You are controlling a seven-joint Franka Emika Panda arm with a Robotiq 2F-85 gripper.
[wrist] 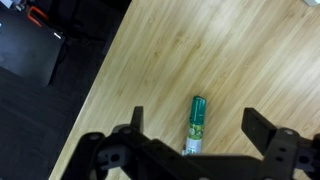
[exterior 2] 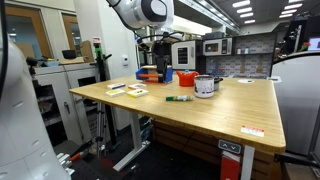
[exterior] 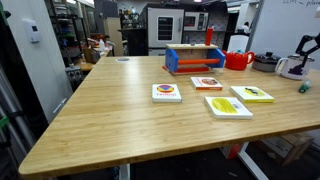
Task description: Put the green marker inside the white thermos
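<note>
My gripper needs to close on the middle of the green marker [exterior: 304, 88] [wrist: 195, 130], so that the marker's dark green end sticks out past the fingers.
The green marker [wrist: 196, 122] lies flat on the wooden table, straight below my gripper [wrist: 198, 128] and between its two spread fingers in the wrist view. The gripper is open, empty and held above the marker. In both exterior views the marker [exterior 2: 179, 98] [exterior: 303, 88] lies near the table edge, beside the white thermos [exterior 2: 205, 86] [exterior: 291, 68], a squat white vessel with a dark top rim. The gripper [exterior 2: 159, 58] [exterior: 309, 45] hangs over this end of the table.
A red jug [exterior: 238, 60] and a blue-and-red rack [exterior: 195, 58] stand at the back. Several small books [exterior: 226, 106] lie mid-table. In the wrist view the table edge [wrist: 92, 100] runs left of the marker, with dark floor beyond.
</note>
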